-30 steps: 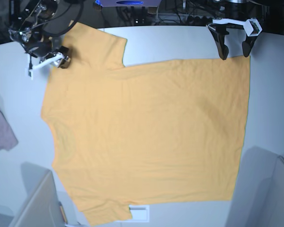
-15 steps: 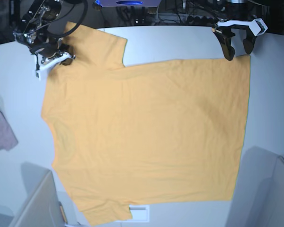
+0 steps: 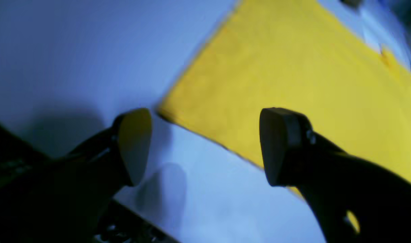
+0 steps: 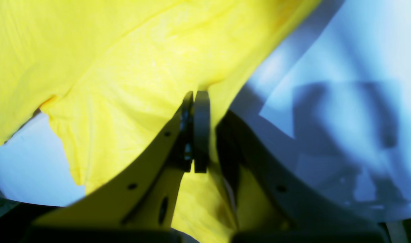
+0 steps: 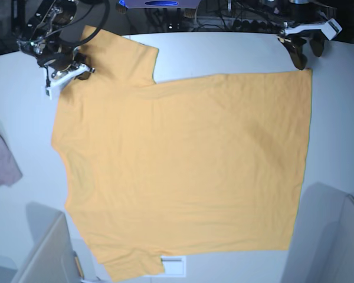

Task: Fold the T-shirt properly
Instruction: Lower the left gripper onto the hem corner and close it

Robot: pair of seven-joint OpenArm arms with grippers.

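The robot's left gripper will move next to the orange-yellow T-shirt and close on its hem point(image 5: 297, 73) point(image 3: 188, 125), beside the back corner.
The orange-yellow T-shirt point(image 5: 183, 171) lies spread flat on the white table point(image 5: 224, 53), plain side up, with one sleeve at the back left. My right gripper point(image 5: 75, 73) is at the shoulder beside that sleeve. In the right wrist view its jaws point(image 4: 194, 101) are shut on a pinch of the T-shirt point(image 4: 134, 74). My left gripper point(image 5: 307, 56) hovers open at the back right, just beyond the hem corner. In the left wrist view the left gripper point(image 3: 205, 146) stands open over bare table, the corner of the T-shirt point(image 3: 293, 74) lying just ahead of the fingers.
A small pinkish-mauve cloth point(image 5: 0, 159) lies at the left edge. Grey panels stand at the front left point(image 5: 44, 253) and front right point(image 5: 330, 236). A white label point(image 5: 172, 265) sits by the shirt's front sleeve. Dark equipment lines the table's back edge.
My right gripper has shut on the T-shirt's shoulder fabric. My left gripper has moved right and farther back, staying open, from the hem's edge towards its corner.
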